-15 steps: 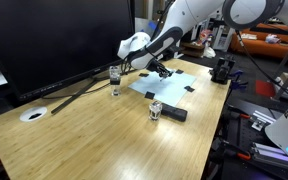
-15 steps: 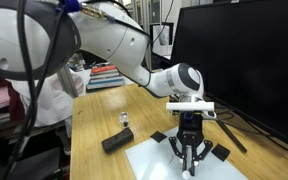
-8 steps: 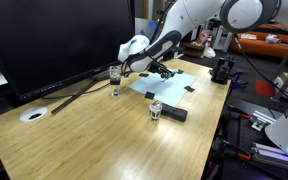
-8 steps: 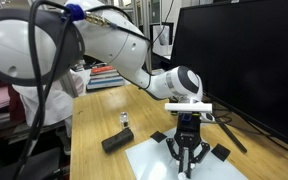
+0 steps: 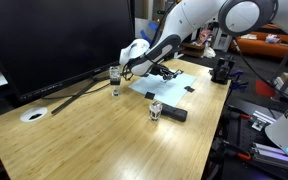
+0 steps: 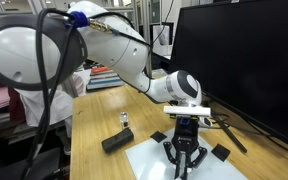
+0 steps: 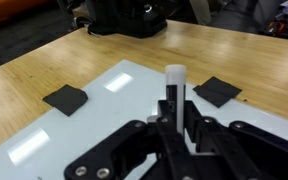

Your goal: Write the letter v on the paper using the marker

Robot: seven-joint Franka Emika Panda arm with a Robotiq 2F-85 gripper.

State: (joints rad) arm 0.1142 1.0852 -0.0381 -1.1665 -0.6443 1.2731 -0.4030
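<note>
Next, I release the marker from my gripper on the part of the paper (image 5: 149,78) toward the clear cup and the monitor.
The paper (image 5: 172,83) is a white sheet taped to the wooden table with black strips at its corners; it also shows in an exterior view (image 6: 154,160) and in the wrist view (image 7: 104,110). My gripper (image 6: 185,165) is tilted over the paper, shut on the marker (image 7: 174,90), a thin dark stick with a white end that stands out between the fingers in the wrist view. In an exterior view my gripper (image 5: 160,71) sits low over the sheet. I cannot tell whether the tip touches the paper. No ink mark shows.
A black oblong block (image 5: 174,114) and small clear glasses (image 5: 155,110) lie near the table's edge; both show again (image 6: 115,142). A clear cup (image 5: 115,75), a round white disc (image 5: 32,114) and a large black monitor (image 5: 54,40) stand behind.
My gripper has moved slightly sideways over the paper with the marker held in it. Nothing else has moved.
</note>
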